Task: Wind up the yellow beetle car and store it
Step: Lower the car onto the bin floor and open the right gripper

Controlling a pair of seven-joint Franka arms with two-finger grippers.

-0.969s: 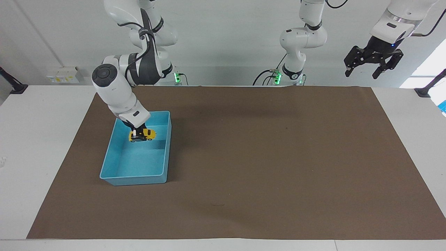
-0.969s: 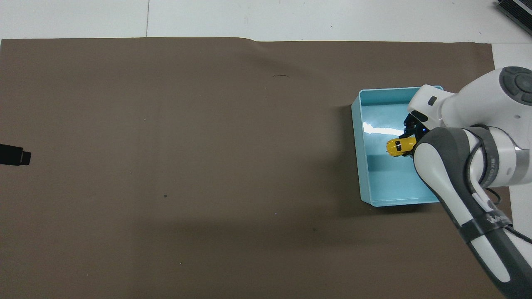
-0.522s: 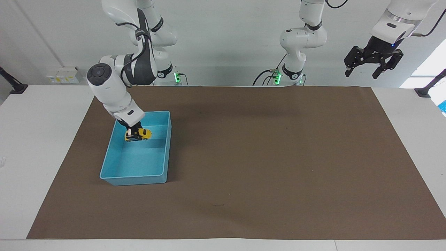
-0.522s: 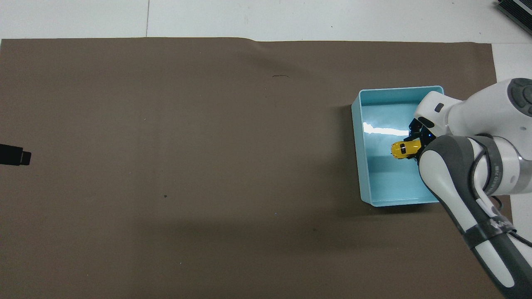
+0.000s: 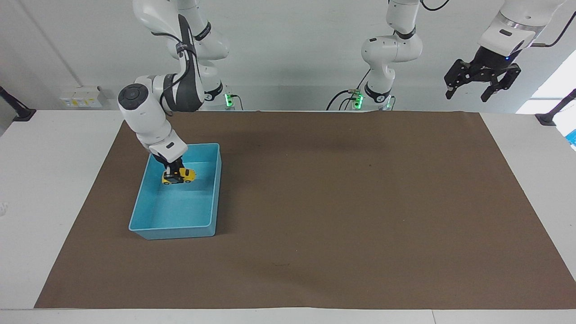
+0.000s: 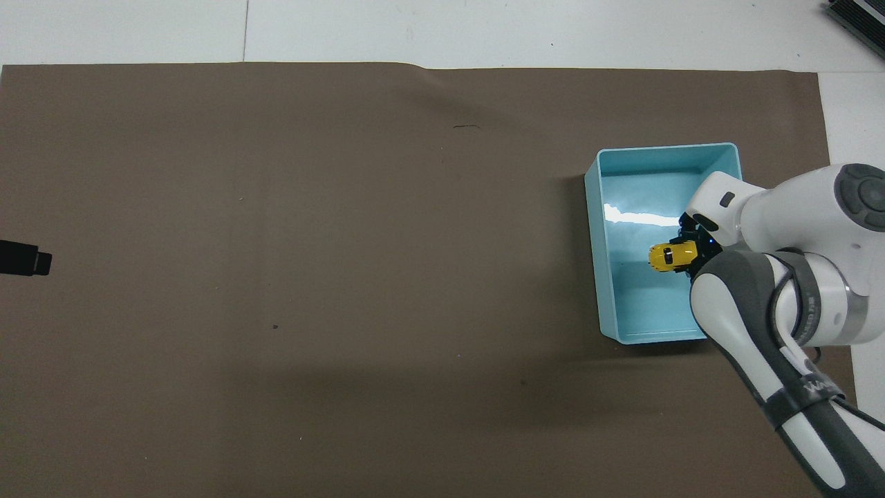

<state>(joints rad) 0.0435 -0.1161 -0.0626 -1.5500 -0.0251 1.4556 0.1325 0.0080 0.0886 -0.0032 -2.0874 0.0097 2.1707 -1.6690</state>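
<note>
I should use my right gripper to let go of the yellow beetle car on the blue bin's bottom beside the bright streak of glare (image 6: 655,261).
The yellow beetle car (image 5: 179,176) (image 6: 670,256) hangs inside the blue bin (image 5: 148,230) (image 6: 596,228), over the part of its floor nearer the robots. My right gripper (image 5: 173,173) (image 6: 690,249) is shut on the car's rear and reaches down into the bin from above. The car's nose points toward the left arm's end of the table. I cannot tell whether its wheels touch the bin floor. My left gripper (image 5: 482,86) waits open, raised high over the table's corner at the left arm's end, holding nothing; the overhead view shows only its dark tip (image 6: 24,257).
A brown mat (image 5: 342,202) covers most of the white table (image 5: 54,180). The bin stands on the mat toward the right arm's end. A black clamp post (image 5: 555,110) stands at the table's edge near the left gripper.
My right gripper has carried the car a little toward the bin's outer wall at the right arm's end and slightly lower. The left arm has not moved.
</note>
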